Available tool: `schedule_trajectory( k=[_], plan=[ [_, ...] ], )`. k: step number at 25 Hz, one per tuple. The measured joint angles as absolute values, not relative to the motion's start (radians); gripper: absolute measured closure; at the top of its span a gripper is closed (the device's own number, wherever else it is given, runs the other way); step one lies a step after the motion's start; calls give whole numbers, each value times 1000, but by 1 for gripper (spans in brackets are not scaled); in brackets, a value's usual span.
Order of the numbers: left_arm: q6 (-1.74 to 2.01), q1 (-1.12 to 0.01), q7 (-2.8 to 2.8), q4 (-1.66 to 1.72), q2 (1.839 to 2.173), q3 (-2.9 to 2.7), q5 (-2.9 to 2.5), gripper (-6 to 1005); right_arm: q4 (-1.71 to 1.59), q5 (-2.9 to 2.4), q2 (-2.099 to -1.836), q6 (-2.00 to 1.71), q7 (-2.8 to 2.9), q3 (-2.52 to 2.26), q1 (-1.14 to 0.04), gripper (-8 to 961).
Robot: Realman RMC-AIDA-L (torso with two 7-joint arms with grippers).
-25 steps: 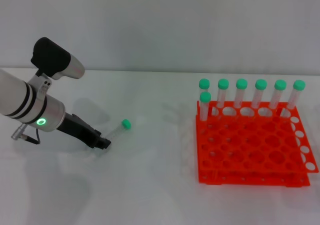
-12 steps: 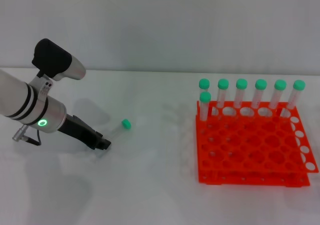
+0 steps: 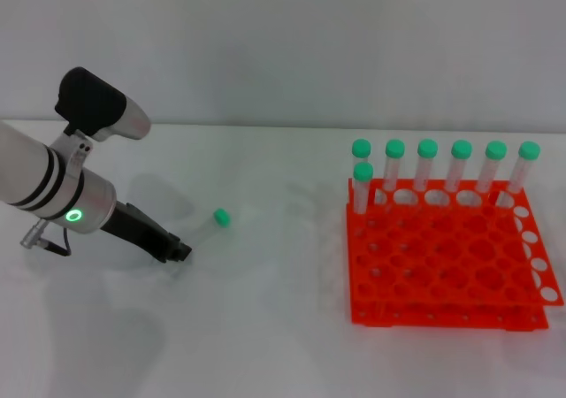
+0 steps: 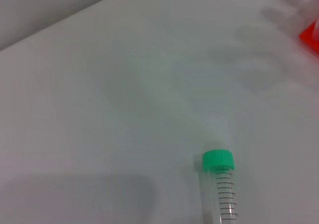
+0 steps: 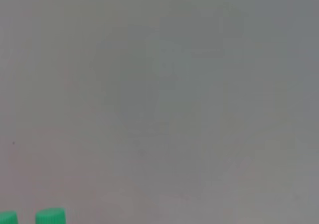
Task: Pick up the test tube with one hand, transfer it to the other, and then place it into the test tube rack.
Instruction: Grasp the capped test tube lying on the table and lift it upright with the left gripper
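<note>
Next, I lift the test tube (image 3: 215, 224) upright with my left gripper, which holds it on the lower part of its body away from the green cap, because my right gripper will later take it just below the cap.
The test tube (image 3: 209, 228) lies flat on the white table, its green cap (image 3: 221, 217) pointing away from my left arm. My left gripper (image 3: 179, 253) is low over the table, right at the tube's tapered end. In the left wrist view the test tube (image 4: 221, 191) is close, cap outward, with its graduated body running out of the picture. The orange-red test tube rack (image 3: 442, 265) stands to the right, well apart from the lying tube. My right gripper is out of view.
Several green-capped tubes (image 3: 428, 164) stand in the rack's far rows, and its nearer holes are vacant. Two green caps (image 5: 50, 216) show in the right wrist view. A corner of the rack (image 4: 311, 32) appears in the left wrist view.
My left gripper has drawn back slightly toward the left, and the tube's green cap has shifted a little the same way.
</note>
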State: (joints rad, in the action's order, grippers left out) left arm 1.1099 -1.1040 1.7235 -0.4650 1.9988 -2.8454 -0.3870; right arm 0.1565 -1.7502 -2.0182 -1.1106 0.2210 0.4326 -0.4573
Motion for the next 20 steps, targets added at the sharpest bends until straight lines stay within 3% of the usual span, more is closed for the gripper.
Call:
schedule_trajectory(
  k=[11,20],
  plan=[
    [1034,-1080,1514,-474,2005,-2845,-39,793,156,-1750,-2017,-1110,219,440,-469,83],
    [1139,-933,990,-457,2069,-2846,585,786,157,-1750,-2017,-1096,230,475,-474,84]
  ],
)
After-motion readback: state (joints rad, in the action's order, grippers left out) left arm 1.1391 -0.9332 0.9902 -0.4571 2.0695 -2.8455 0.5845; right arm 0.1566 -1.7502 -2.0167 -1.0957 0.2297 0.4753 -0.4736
